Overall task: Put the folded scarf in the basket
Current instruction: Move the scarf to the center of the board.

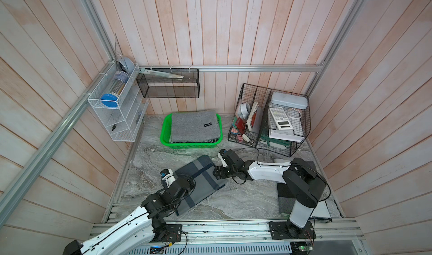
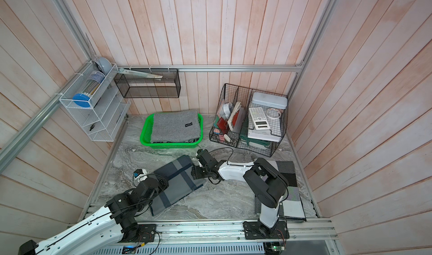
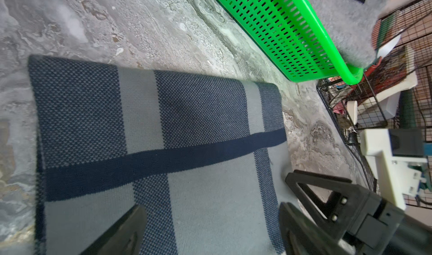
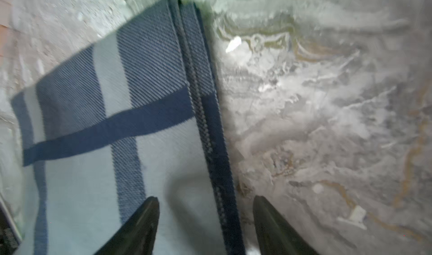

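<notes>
Next, I close my left gripper on the side edge (image 3: 43,171) of the folded scarf that is opposite my right gripper, near the end of the dark blue stripe.
The folded scarf (image 1: 201,179) (image 2: 177,181), a blue and grey check, lies flat on the marbled table in front of the basket. The bright green basket (image 1: 190,146) (image 2: 170,145) (image 3: 280,32) stands at the back, filled by a folded grey cloth (image 1: 194,125). My left gripper (image 3: 210,209) (image 1: 190,183) hovers open over the scarf's near left part, its fingers wide apart above the fabric (image 3: 187,125). From the right, my right gripper (image 4: 205,198) (image 1: 216,172) stands open, one finger over the scarf (image 4: 93,125), the other over the table, with the scarf's dark edge between them.
A black wire organiser (image 1: 268,125) with a calculator and stationery stands right of the basket. On the left wall hangs a white wire rack (image 1: 117,116); a black mesh shelf (image 1: 168,83) is on the back wall. Another folded cloth (image 2: 289,172) lies under the right arm.
</notes>
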